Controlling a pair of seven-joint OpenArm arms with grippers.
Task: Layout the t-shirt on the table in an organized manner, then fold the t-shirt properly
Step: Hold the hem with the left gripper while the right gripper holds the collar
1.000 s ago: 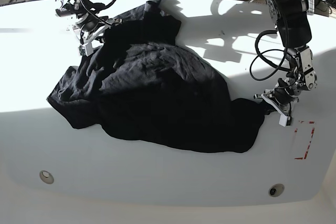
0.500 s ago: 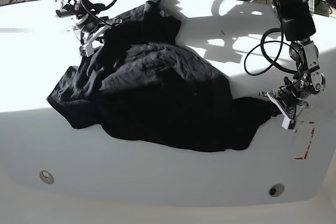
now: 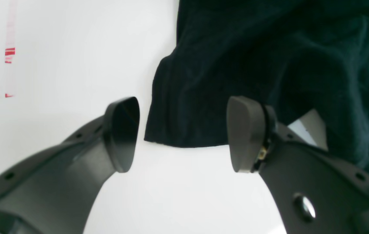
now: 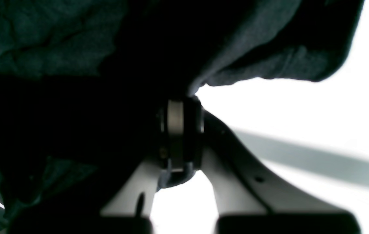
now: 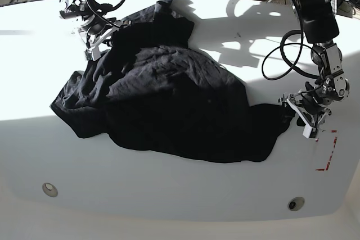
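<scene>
The t-shirt lies in a crumpled heap, so the robot's left gripper should close on its loose hemmed corner (image 3: 181, 126) before both grippers lift it and swing it open.
The black t-shirt (image 5: 169, 105) lies crumpled in a wide heap across the white table (image 5: 185, 195). In the base view my right gripper (image 5: 97, 36) is at the heap's far left corner, shut on a fold of the t-shirt (image 4: 74, 81); the right wrist view shows cloth pinched between its fingers (image 4: 179, 130). My left gripper (image 5: 299, 117) stands at the shirt's right-hand corner. In the left wrist view the left gripper (image 3: 183, 135) is open, and a hemmed corner of the t-shirt (image 3: 184, 107) lies on the table between the fingertips, untouched.
A red dashed mark (image 5: 327, 150) is on the table just right of the left gripper. Two round metal discs (image 5: 49, 189) (image 5: 295, 203) sit near the front edge. Cables (image 5: 284, 54) hang from the left arm above the table's right side.
My left gripper has moved a little to the right and turned, and it now stands open off the shirt's right corner. The right gripper and the cloth heap have stayed put.
</scene>
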